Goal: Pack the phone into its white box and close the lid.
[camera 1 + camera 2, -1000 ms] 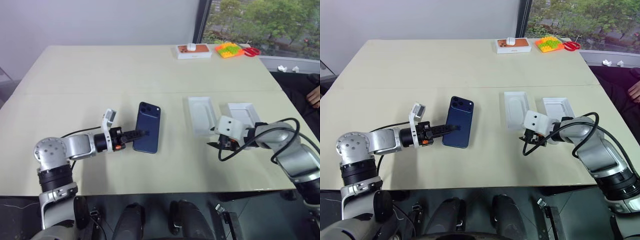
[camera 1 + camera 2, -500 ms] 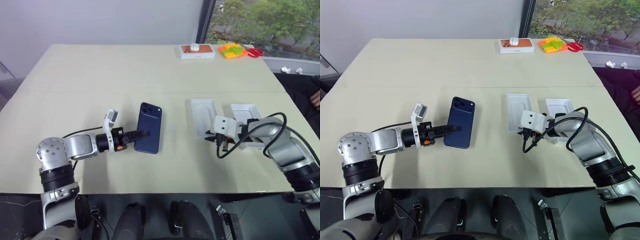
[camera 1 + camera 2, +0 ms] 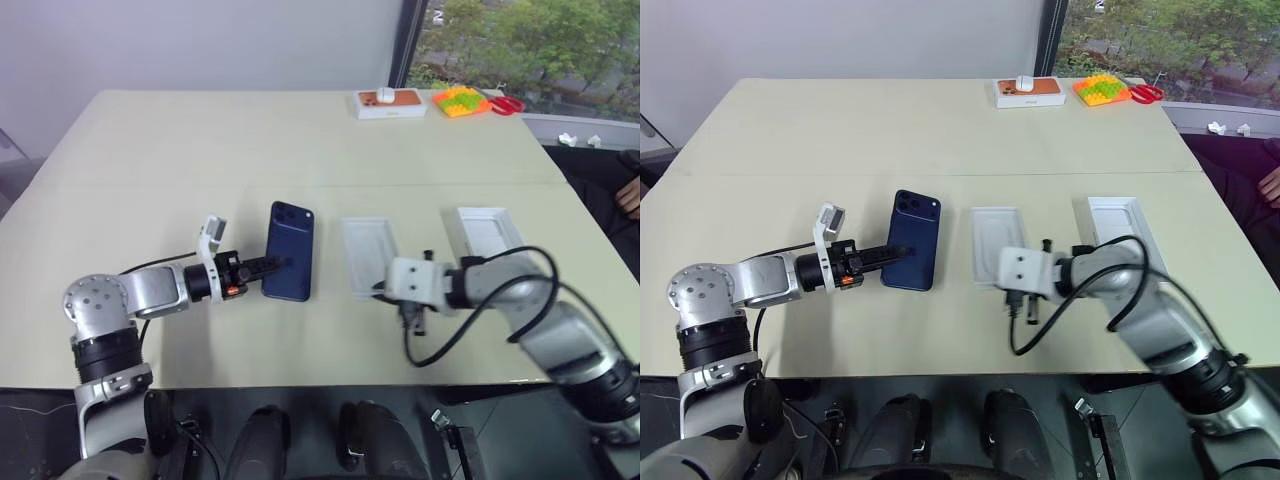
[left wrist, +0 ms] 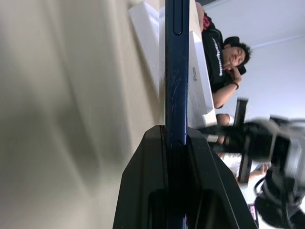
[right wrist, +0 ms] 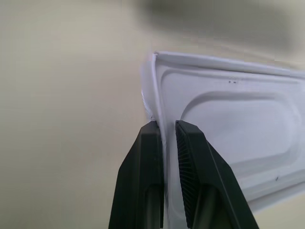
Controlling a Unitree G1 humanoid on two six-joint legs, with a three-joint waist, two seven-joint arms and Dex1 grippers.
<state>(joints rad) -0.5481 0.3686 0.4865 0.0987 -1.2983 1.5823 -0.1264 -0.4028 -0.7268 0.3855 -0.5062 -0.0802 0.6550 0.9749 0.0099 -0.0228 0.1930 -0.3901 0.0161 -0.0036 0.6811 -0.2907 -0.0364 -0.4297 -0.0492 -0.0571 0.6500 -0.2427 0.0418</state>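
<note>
My left gripper sets the phone down next, flat inside the white box [image 3: 352, 262], over the oval hollow in the box's bottom.
My left gripper [image 3: 274, 266] is shut on one long edge of the phone [image 3: 289, 250], a dark navy slab lying level just over the table at centre left. The left wrist view shows the phone [image 4: 176, 71] edge-on between the fingers. To its right lies the white box [image 3: 365, 255], a shallow thin-walled tray with an oval recess in its floor. My right gripper [image 5: 164, 126] is shut on the box's thin wall [image 5: 156, 90] at a near corner. The lid [image 3: 487, 230] rests further right, open side up.
At the table's far edge sit a small orange-topped box [image 3: 388, 103], a colourful block toy [image 3: 458, 100] and red scissors [image 3: 505, 103]. A person's hand [image 3: 630, 192] shows at the right edge. The table's front edge runs close below both arms.
My right gripper has shut on the white box's wall and dragged the box left, toward the phone and away from the lid. The left gripper and the phone kept still.
</note>
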